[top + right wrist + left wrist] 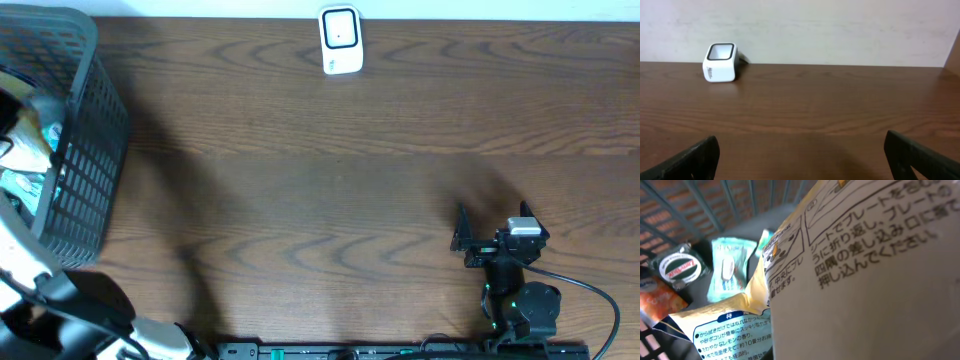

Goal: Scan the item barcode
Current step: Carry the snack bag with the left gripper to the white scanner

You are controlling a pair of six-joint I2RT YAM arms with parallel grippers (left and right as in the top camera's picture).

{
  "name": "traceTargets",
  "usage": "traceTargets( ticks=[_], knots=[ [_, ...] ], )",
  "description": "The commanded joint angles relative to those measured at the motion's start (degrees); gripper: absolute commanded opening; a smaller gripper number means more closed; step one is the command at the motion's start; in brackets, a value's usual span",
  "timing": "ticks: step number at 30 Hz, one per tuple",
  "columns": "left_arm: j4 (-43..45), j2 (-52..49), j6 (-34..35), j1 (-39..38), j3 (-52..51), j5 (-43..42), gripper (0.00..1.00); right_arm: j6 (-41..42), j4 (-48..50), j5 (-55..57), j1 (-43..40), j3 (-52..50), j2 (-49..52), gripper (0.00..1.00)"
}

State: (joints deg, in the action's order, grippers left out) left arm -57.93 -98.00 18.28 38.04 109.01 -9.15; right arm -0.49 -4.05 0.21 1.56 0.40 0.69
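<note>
The robot's left gripper will release the cream bag on the bare middle of the table (367, 163) in front of the white barcode scanner.
A cream bag (875, 285) printed with black Japanese text fills the left wrist view, tilted and pressed close to the lens above the other goods in the basket. My left gripper is down inside the basket, shut on this bag, with its fingers hidden behind it. In the overhead view both arms show, the left reaching into the basket. The white barcode scanner (340, 40) (720, 62) stands at the table's far edge. My right gripper (492, 215) (802, 160) rests low at the near right, open and holding nothing.
The dark mesh basket (90, 150) occupies the far left corner. Inside it lie a round green tin (682, 266), a teal packet (727, 270) and an orange packet (655, 300). A pale wall backs the table.
</note>
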Motion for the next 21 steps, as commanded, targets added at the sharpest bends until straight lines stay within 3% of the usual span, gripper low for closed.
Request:
traceTargets(
  ticks=[1,10,16,21],
  knots=[
    [2.49,5.73,6.32,-0.22,1.11,-0.79,0.07,-0.44,-0.24,0.26,0.24,-0.09,-0.31,0.99],
    [7.08,15.61,14.51,-0.24,1.11,-1.36,0.08,-0.44,-0.24,0.26,0.24,-0.09,-0.31,0.99],
    [9.27,20.20,16.55,-1.18,1.11,-17.03,0.07,-0.44,-0.24,0.26,0.24,-0.09,-0.31,0.99],
    [10.45,20.50,17.84,-9.27,1.11,-24.87,0.07,-0.44,-0.24,0.26,0.24,-0.09,-0.31,0.99]
  ],
)
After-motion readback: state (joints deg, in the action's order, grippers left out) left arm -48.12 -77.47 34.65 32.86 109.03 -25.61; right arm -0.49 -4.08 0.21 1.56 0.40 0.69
